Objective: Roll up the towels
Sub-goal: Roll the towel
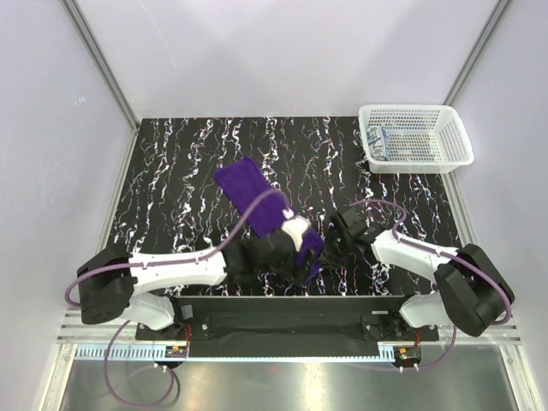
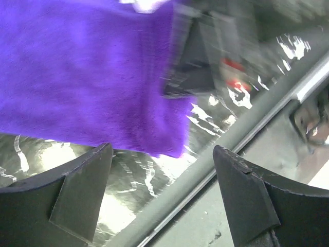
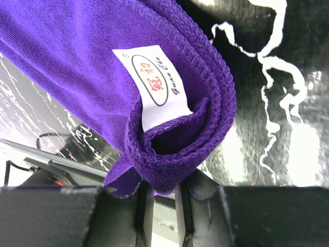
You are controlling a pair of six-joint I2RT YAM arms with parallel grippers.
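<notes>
The robot's right gripper holds the towel's curled edge by the label and the fold's other corner lies loose, so the left gripper should pinch that loose corner (image 2: 167, 144) before rolling.
The purple towel (image 1: 248, 190) lies diagonally on the black marbled table, its near end folded over. In the right wrist view the towel (image 3: 77, 56) shows a curled near corner with a white label (image 3: 157, 85). My right gripper (image 3: 165, 189) is shut on that curled edge; in the top view it (image 1: 330, 248) sits at the towel's near right corner. My left gripper (image 2: 164, 177) is open and empty, just beyond the towel's edge (image 2: 92, 77); in the top view it (image 1: 301, 255) hovers over the near end. The patterned towel (image 1: 379, 142) lies in the basket.
The white mesh basket (image 1: 445, 128) stands at the table's far right corner. A metal rail (image 2: 241, 136) runs along the near table edge under my left gripper. Grey walls enclose the table on three sides.
</notes>
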